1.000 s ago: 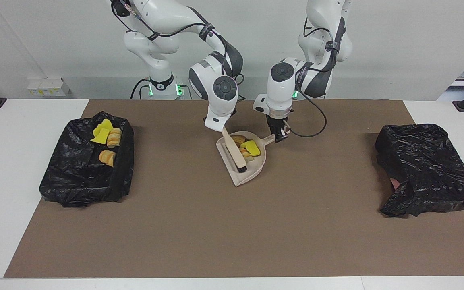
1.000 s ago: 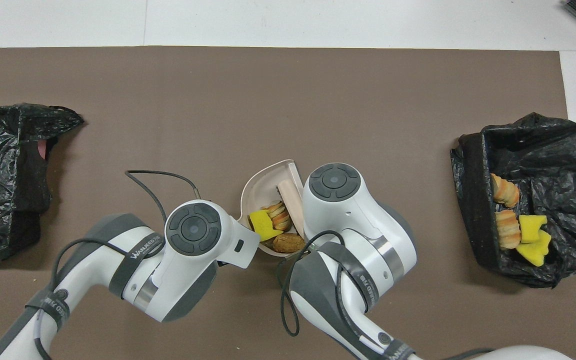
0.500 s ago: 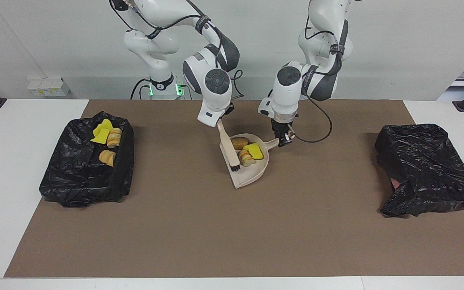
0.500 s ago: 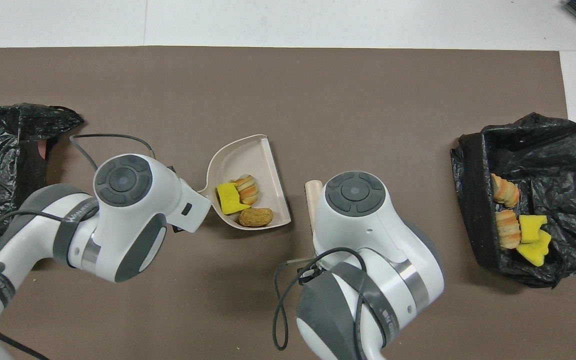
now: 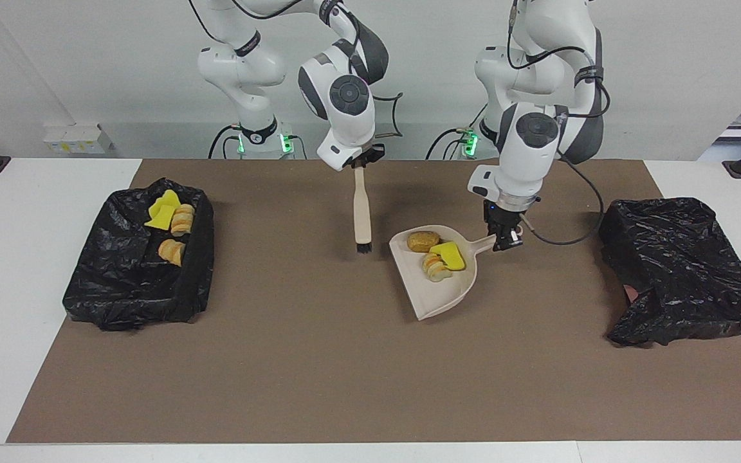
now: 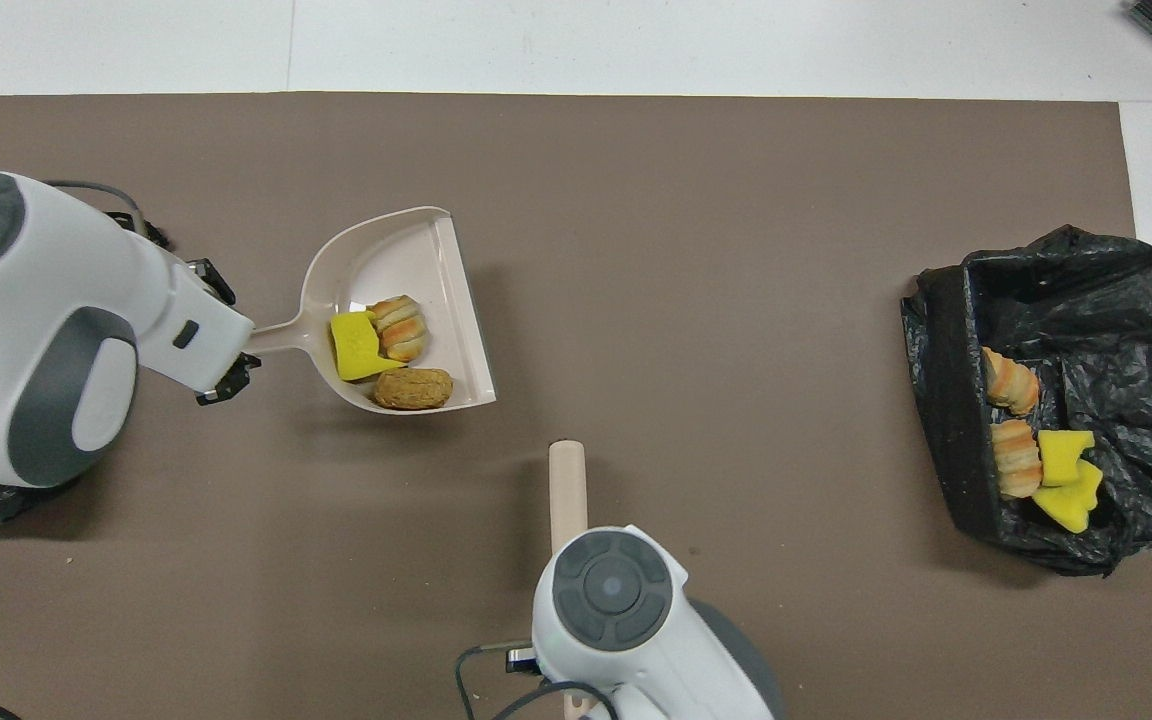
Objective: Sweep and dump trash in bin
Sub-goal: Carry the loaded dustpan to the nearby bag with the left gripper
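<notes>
The robot's right gripper will set the beige brush, which it now holds roughly level over the mat, down on the near part of the brown mat (image 6: 535,613), between the bins with black bags.
My left gripper (image 5: 503,242) is shut on the handle of a beige dustpan (image 5: 440,297), which it holds just above the brown mat. In the pan lie three pieces of trash: a brown lump (image 5: 422,242), a yellow wedge (image 5: 449,256) and a striped pastry (image 5: 433,267). The overhead view shows the same dustpan (image 6: 404,252) and yellow wedge (image 6: 354,345). My right gripper (image 5: 359,164) is shut on a beige brush (image 5: 362,212), which it holds roughly level over the mat. A black-bagged bin (image 5: 198,270) at the right arm's end holds several more scraps (image 5: 164,211).
A second black-bagged bin (image 5: 679,270), crumpled, sits at the left arm's end, beside the dustpan. Seen from overhead, the bin with scraps (image 6: 948,400) lies near the mat's edge. The brown mat (image 5: 319,360) covers most of the white table.
My left arm has carried the loaded dustpan toward the left arm's end of the table. My right arm has lifted the brush out of the pan; the brush is now roughly level.
</notes>
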Available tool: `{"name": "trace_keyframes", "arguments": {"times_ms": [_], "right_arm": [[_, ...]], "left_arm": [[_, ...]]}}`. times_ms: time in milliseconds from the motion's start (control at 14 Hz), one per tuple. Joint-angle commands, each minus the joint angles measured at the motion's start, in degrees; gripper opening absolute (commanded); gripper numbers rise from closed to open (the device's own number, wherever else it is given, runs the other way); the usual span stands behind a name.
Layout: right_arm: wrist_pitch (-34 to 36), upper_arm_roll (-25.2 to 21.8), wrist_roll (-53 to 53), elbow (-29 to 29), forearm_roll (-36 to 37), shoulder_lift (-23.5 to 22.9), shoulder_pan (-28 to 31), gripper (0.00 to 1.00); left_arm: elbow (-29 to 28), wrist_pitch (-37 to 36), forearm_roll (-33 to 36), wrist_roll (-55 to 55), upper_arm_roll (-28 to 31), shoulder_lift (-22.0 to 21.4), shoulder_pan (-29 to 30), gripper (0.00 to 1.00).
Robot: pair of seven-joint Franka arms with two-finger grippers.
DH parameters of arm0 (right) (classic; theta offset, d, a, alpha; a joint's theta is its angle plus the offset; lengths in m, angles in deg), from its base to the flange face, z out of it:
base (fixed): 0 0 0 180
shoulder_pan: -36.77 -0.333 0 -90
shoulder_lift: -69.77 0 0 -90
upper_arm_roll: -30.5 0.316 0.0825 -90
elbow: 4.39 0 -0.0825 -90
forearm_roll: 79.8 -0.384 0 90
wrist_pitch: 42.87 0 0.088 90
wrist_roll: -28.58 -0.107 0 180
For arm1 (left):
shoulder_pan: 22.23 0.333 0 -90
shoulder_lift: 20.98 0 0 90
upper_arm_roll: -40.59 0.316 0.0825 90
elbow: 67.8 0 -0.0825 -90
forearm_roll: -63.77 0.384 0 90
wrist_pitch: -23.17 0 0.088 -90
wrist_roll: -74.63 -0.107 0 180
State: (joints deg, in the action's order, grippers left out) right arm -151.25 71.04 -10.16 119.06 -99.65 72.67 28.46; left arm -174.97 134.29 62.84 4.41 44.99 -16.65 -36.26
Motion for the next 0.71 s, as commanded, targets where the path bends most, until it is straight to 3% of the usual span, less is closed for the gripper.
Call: {"name": "trace_keyframes", "arguments": {"times_ms": [0, 286, 643], "right_arm": [[-4.5, -0.2, -3.0, 2.8, -1.5, -0.6, -4.7, 0.00], [-8.3, -0.2, -3.5, 4.2, -1.4, -3.3, -6.8, 0.00], [-13.3, -0.2, -4.9, 8.4, -1.3, -3.3, -9.1, 0.00]], "left_arm": [[4.9, -4.8, -1.3, -6.9, -0.6, 0.9, 5.4, 0.00], [7.4, -5.8, -1.0, -21.4, -0.4, 1.5, 15.1, 0.00], [12.4, -7.8, 1.3, -37.4, -0.1, 3.8, 25.7, 0.00]]}}
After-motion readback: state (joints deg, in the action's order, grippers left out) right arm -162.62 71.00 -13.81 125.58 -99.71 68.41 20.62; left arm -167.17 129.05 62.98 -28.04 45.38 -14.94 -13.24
